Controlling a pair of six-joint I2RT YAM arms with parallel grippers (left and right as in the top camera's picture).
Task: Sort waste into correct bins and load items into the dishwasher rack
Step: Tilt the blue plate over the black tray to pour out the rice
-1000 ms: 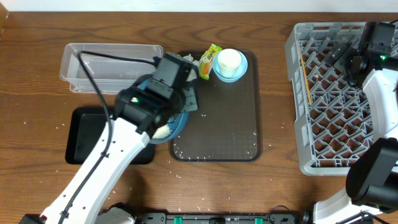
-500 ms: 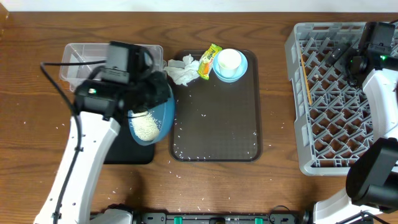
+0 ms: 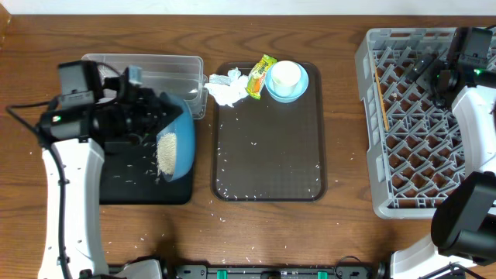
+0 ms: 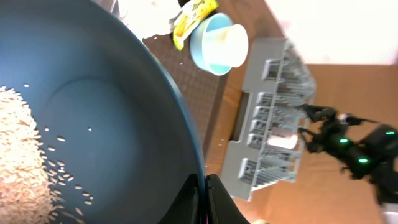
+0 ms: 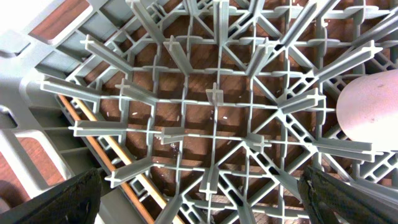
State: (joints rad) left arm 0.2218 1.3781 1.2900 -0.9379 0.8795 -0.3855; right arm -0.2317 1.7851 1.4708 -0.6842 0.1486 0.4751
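Note:
Next, my left gripper sets the dark blue plate, now tilted over the black tray, down and lets go of it on the brown tray (image 3: 280, 158) in front of the light blue bowl.
The dark blue plate (image 3: 180, 139) hangs tilted on edge over the black tray (image 3: 132, 186), my left gripper (image 4: 204, 200) shut on its rim. Rice (image 3: 165, 152) lies heaped against the plate's lower side, and loose grains dot the tray beneath. The clear tub (image 3: 143, 71) stands just behind. On the brown tray (image 3: 271, 155) lie the white tissue (image 3: 225, 87) and the yellow-green wrapper (image 3: 261, 76), beside a white cup (image 3: 285, 74) standing in the light blue bowl (image 3: 298, 87). My right gripper (image 5: 211, 205) is open above the grey rack (image 3: 422, 147), which holds chopsticks (image 5: 102, 146) and a pink cup (image 5: 372, 106).
Scattered rice grains lie on the brown tray and on the wooden table (image 3: 341, 209) around it. The rack fills the right side of the table, and the right arm (image 3: 473, 116) reaches over its far right corner.
My left arm has carried the plate leftwards off the brown tray to above the black tray and tipped it steeply; the rice has slid to its low side. The right arm has not moved.

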